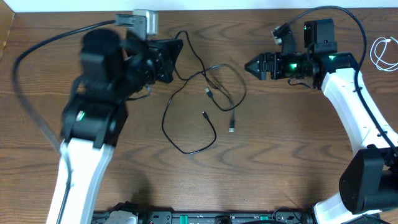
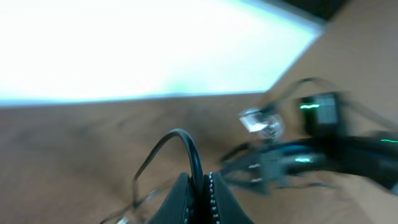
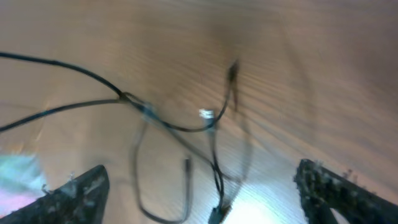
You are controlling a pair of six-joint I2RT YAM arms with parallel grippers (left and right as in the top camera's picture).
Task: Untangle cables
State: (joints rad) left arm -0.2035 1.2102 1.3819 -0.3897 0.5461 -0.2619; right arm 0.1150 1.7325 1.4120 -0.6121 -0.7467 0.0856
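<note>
The robot's right gripper needs to grab the raised loop (image 1: 185, 32) of the black cable, just beside the fingers of the left gripper.
Thin black cables (image 1: 208, 81) lie tangled in loops at the table's middle, with small plug ends (image 1: 232, 129) near the centre. My left gripper (image 1: 176, 50) is shut on a black cable at the tangle's upper left. The left wrist view shows that cable (image 2: 186, 146) arching up out of the closed jaws (image 2: 202, 186). My right gripper (image 1: 250, 65) is just right of the tangle, open and empty. In the right wrist view its fingers (image 3: 199, 186) are wide apart above the black cables (image 3: 214, 149). A coiled white cable (image 1: 380, 53) lies apart at the far right edge.
The table is dark wood (image 1: 280, 155). The left arm's thick black wire (image 1: 50, 40) arcs over the left side. The right arm's body (image 1: 348, 93) runs down the right side. A black bar (image 1: 205, 218) lines the front edge.
</note>
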